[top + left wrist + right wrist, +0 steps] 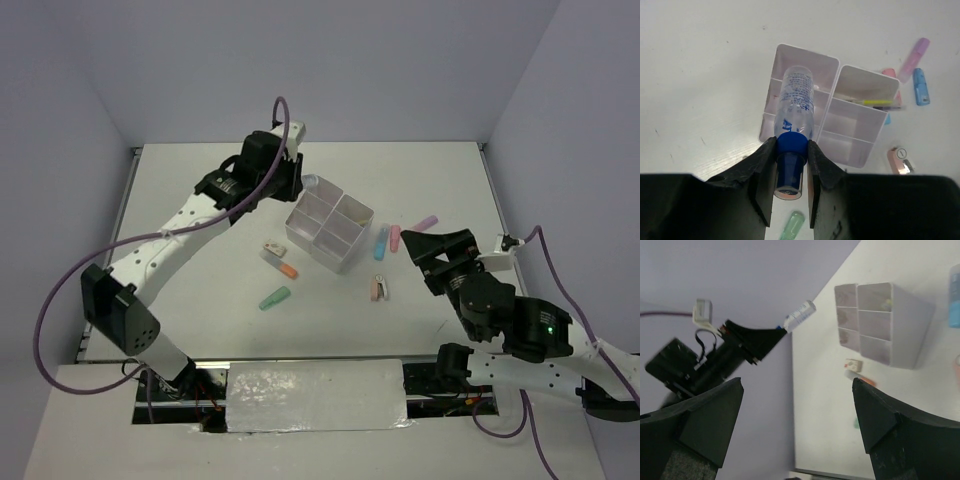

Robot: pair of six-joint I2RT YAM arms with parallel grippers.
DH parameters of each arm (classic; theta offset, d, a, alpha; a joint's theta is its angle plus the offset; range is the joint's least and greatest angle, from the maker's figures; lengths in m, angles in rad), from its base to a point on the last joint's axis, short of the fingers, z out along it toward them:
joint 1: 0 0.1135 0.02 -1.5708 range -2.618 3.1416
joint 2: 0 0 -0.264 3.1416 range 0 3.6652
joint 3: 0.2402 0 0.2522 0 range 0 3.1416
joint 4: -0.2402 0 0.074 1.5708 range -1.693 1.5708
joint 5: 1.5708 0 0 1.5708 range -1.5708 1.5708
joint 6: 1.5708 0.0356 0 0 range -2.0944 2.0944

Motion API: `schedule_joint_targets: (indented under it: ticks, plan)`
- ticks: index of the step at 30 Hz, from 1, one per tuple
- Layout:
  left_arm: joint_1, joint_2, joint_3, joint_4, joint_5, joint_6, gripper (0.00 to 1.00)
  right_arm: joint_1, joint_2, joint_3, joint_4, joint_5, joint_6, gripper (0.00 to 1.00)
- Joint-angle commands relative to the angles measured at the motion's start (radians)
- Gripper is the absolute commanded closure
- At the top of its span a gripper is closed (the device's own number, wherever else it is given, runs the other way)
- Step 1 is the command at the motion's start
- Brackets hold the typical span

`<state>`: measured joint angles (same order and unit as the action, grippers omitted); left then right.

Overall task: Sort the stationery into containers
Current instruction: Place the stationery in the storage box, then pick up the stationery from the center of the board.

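Note:
Next, my left gripper releases the white tube in the far compartment of the white box (pixel 319 190) (pixel 796 75), next to the yellow pen's compartment. The tube is now held above the box.
My left gripper (pixel 293 178) is shut on the blue cap of a white tube (pixel 798 97), with the tube's body pointing away over the far-left part of the white six-compartment box (pixel 320 252). In the left wrist view the gripper (pixel 791 167) holds the tube above the box (pixel 860 159). A thin yellow pen (pixel 875 102) lies in one compartment. My right gripper (pixel 418 258) is open and empty, right of the box. In its wrist view (pixel 797 390) the tube (pixel 800 315) and the box (pixel 890 325) show ahead.
On the table lie a green highlighter (pixel 274 298), an orange highlighter (pixel 286 268) and an eraser (pixel 272 247) left of the box. A blue highlighter (pixel 381 241), pink highlighters (pixel 395 238) (pixel 427 222) and a pink stapler (pixel 381 290) lie right of it.

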<state>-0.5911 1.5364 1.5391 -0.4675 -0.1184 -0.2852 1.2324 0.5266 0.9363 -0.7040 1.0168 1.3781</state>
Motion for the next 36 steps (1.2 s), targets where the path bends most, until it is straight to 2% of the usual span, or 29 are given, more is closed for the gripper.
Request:
schedule_joint_targets:
  ticks: [1, 14, 28, 33, 36]
  plan:
    - [0.002, 0.077, 0.128, -0.072, -0.067, 0.055, 1.0, -0.004, -0.039, 0.03, -0.17, 0.013, -0.112, 0.04]
    - [0.001, 0.303, 0.318, -0.128, -0.02, 0.096, 1.0, -0.005, -0.12, -0.008, -0.196, -0.001, -0.154, 0.04]
    - [-0.009, 0.416, 0.395, -0.16, 0.031, 0.104, 1.0, -0.005, -0.123, -0.03, -0.178, 0.006, -0.163, 0.04]
    - [-0.012, 0.464, 0.44, -0.203, -0.013, 0.093, 1.0, -0.004, -0.12, -0.034, -0.16, 0.002, -0.171, 0.04]
    - [-0.012, 0.458, 0.435, -0.195, -0.018, 0.089, 0.87, -0.002, -0.119, -0.036, -0.16, 0.002, -0.174, 0.04]
